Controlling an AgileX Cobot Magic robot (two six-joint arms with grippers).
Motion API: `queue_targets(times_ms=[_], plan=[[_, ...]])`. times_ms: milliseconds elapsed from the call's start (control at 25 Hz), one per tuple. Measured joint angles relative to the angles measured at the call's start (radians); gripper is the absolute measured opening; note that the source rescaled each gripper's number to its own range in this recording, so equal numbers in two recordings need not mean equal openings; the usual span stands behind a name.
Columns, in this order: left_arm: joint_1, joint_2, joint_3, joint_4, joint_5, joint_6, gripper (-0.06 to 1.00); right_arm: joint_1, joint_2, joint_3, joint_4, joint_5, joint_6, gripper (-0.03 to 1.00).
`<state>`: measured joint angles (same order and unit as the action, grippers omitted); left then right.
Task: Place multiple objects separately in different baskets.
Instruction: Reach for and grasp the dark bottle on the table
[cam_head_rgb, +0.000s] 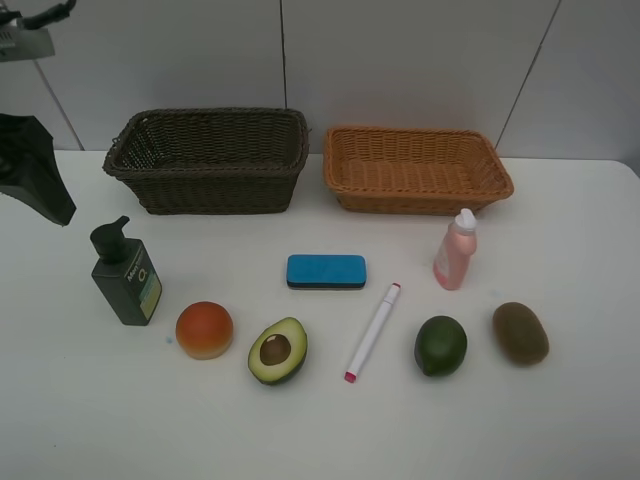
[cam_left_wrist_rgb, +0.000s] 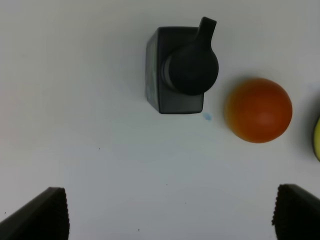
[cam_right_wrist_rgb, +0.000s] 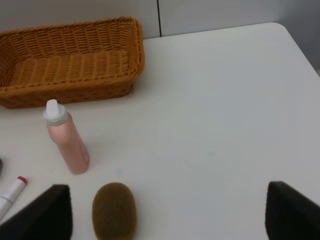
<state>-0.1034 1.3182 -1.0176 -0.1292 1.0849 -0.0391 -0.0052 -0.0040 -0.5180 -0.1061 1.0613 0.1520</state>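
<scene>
The left gripper needs to next close on the upper body (cam_head_rgb: 121, 267) (cam_left_wrist_rgb: 159, 70), below the pump, of the dark green pump bottle next to the orange-red fruit.
Two baskets stand empty at the back of the white table: a dark brown basket (cam_head_rgb: 208, 160) and a light tan basket (cam_head_rgb: 415, 168) (cam_right_wrist_rgb: 70, 62). In front lie a dark green pump bottle (cam_head_rgb: 125, 275) (cam_left_wrist_rgb: 180, 70), orange-red fruit (cam_head_rgb: 204, 329) (cam_left_wrist_rgb: 258, 110), avocado half (cam_head_rgb: 277, 350), blue eraser (cam_head_rgb: 326, 271), white-pink marker (cam_head_rgb: 373, 332) (cam_right_wrist_rgb: 10, 195), pink bottle (cam_head_rgb: 455, 250) (cam_right_wrist_rgb: 67, 142), green lime (cam_head_rgb: 440, 345) and brown kiwi (cam_head_rgb: 520, 332) (cam_right_wrist_rgb: 114, 210). My left gripper (cam_left_wrist_rgb: 172, 215) hangs open above the table near the pump bottle, holding nothing. My right gripper (cam_right_wrist_rgb: 170, 215) is open and empty, high beside the kiwi.
A dark part of the left arm (cam_head_rgb: 30, 165) juts in at the left edge of the exterior view. The table's right edge and rounded far corner (cam_right_wrist_rgb: 280, 30) lie past the tan basket. A grey wall runs behind the baskets.
</scene>
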Motion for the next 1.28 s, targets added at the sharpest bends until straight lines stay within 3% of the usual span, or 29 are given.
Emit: queue_targets(times_ms=[280,520,1280], plan=[[0.0,0.163,-0.03,-0.002,-0.005,0.011,1.0,0.0,0.0,0.0,0.0,0.0,0.0,0.96],[0.0,0.235,-0.031,-0.051,-0.061,0.055,1.0,0.0,0.0,0.0,0.0,0.0,0.0,0.96],[0.0,0.247,-0.031,-0.135,-0.135,0.278,1.0,0.0,0.0,0.0,0.0,0.0,0.0,0.96]])
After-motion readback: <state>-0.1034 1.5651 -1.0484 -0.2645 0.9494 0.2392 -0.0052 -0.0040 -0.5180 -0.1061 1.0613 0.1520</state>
